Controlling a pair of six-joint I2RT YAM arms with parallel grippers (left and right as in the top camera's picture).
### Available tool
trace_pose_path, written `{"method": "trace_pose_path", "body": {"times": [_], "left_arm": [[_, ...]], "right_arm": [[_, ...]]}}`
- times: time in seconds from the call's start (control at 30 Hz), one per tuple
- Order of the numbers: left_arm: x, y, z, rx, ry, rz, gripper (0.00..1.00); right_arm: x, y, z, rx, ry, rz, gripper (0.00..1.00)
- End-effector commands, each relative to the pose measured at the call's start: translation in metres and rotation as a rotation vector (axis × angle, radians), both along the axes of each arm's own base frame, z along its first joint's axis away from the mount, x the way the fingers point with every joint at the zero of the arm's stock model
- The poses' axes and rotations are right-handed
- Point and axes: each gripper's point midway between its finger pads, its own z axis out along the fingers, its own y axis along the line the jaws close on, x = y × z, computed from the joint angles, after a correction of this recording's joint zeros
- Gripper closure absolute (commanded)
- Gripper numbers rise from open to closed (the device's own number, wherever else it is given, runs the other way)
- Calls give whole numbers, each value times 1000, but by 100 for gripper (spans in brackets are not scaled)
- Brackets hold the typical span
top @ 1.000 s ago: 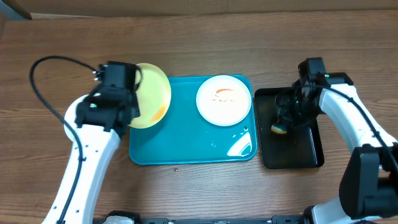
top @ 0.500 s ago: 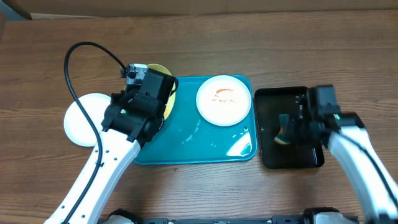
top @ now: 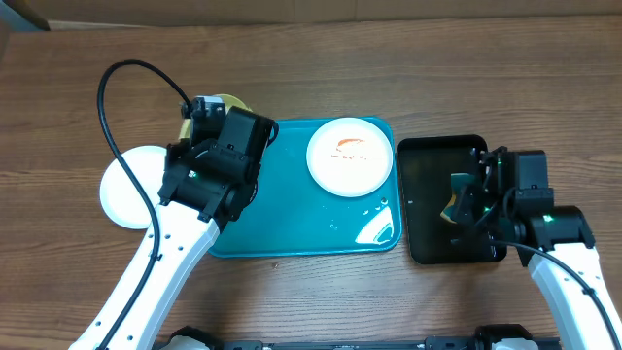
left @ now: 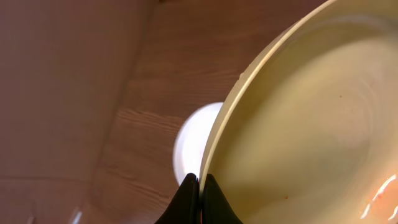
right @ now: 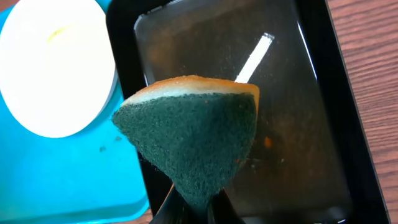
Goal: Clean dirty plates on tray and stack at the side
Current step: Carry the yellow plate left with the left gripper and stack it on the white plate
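Note:
The pale yellow-green plate, now tilted over the teal tray, will be set free by my left gripper on top of the clean white plate (top: 150,185) (left: 200,143) beside the teal tray.
My left gripper (left: 200,186) is shut on the rim of the pale yellow-green plate (left: 311,124) and holds it tilted over the teal tray's (top: 292,224) left end; in the overhead view only a sliver of that plate (top: 228,100) shows behind the arm. A clean-looking white plate (top: 124,190) lies on the table left of the tray and also shows in the left wrist view (left: 194,140). A white plate with orange smears (top: 350,156) lies on the tray's right part. My right gripper (right: 199,208) is shut on a green-and-yellow sponge (right: 193,130) above the black tray (top: 432,194).
The black tray (right: 298,112) holds a shallow film of dirty liquid. Water spots lie on the teal tray (right: 68,174) near its right front corner. A black cable (top: 126,83) loops over the table behind my left arm.
My left arm has lifted and steeply tilted the yellow-green plate. My right arm has drawn back toward the front with the sponge, lifting it over the black tray.

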Motion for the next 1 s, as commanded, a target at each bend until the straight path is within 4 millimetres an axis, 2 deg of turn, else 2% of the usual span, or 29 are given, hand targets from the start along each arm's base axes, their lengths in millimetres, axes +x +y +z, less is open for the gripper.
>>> {"method": "trace_pose_path", "body": {"times": [0.0,0.37,0.97], "left_arm": [[-2,9,37,103,-125,57,96],[8,-25,43,74,-185,-36,96],[7,-25,44,87,-173,-46,96]], "right_arm": [[0,-3,-4,-8,12,-11,96],[-2,-3,-8,-9,31,-11,96],[-2,-3,-8,-9,31,-11,96]]}}
